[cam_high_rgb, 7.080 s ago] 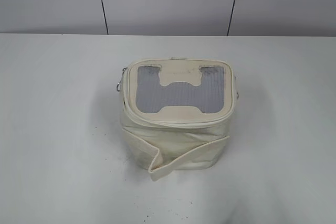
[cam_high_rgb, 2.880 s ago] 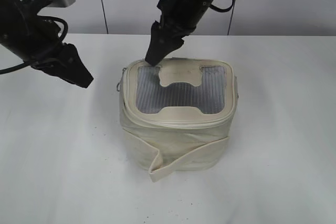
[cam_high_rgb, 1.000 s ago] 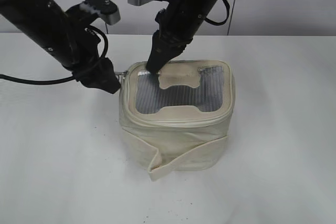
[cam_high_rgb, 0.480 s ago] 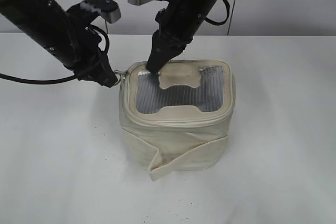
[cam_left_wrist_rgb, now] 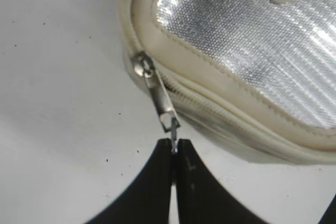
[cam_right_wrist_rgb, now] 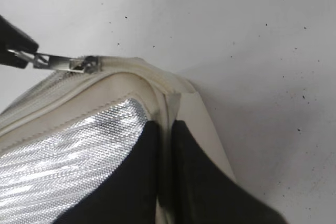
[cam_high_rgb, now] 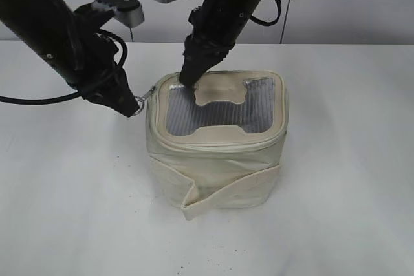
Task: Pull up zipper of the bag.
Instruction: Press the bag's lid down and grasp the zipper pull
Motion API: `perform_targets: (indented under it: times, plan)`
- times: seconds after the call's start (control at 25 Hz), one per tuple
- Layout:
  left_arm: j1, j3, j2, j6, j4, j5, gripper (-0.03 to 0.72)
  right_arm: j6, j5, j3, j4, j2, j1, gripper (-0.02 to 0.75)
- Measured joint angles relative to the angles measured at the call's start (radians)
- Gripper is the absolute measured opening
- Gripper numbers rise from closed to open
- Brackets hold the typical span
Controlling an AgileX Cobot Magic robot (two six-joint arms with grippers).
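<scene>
I need to let go of the zipper pull with my left gripper at the bag's front, below the lid's rim (cam_high_rgb: 226, 169) and above the loose strap.
A cream bag (cam_high_rgb: 217, 166) with a silver mesh lid stands on the white table. Its metal zipper pull (cam_high_rgb: 146, 97) sticks out at the lid's left corner; it also shows in the left wrist view (cam_left_wrist_rgb: 160, 98) and the right wrist view (cam_right_wrist_rgb: 58, 63). My left gripper (cam_high_rgb: 132, 106) is shut on the pull's tip (cam_left_wrist_rgb: 174, 144), left of the bag. My right gripper (cam_high_rgb: 187, 79) is shut on the lid's cream rim at the back left corner (cam_right_wrist_rgb: 167, 124).
The white table (cam_high_rgb: 71, 185) spreads around the bag. A loose cream strap (cam_high_rgb: 194, 201) hangs across the bag's front. A grey panelled wall (cam_high_rgb: 336, 11) stands behind the table.
My left gripper closed in on the bag's left corner, took hold of the zipper pull and has drawn it out to the left. My right gripper has come in and closed on the lid's back left corner.
</scene>
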Motion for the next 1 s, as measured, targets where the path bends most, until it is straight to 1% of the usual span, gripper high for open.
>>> perform_targets:
  times: [0.16,0.36,0.48,0.64,0.76,0.92,1.0]
  plan:
    - [0.0,-0.002,-0.011,-0.041,-0.008,0.077,-0.003,0.014,0.0,0.0,-0.003,0.0,0.0,0.039]
    - [-0.001,0.016,-0.015,-0.065,-0.047,0.156,-0.003,0.022,0.0,0.0,-0.004,0.0,0.0,0.039]
    - [-0.025,0.044,-0.016,-0.072,-0.068,0.182,-0.003,0.024,0.0,0.0,-0.004,0.0,0.0,0.039]
    - [-0.119,0.072,-0.017,-0.103,-0.088,0.178,-0.003,0.026,0.0,0.0,-0.005,0.0,-0.001,0.039]
    - [-0.211,0.077,-0.017,-0.146,-0.103,0.143,-0.003,0.032,0.0,0.0,-0.005,0.0,-0.001,0.039]
    - [-0.336,0.077,-0.017,-0.165,-0.158,0.005,-0.003,0.033,0.0,0.0,-0.004,0.0,-0.002,0.039]
    - [-0.392,0.077,-0.017,-0.17,-0.162,-0.07,-0.003,0.035,0.0,0.0,-0.003,0.0,-0.002,0.039]
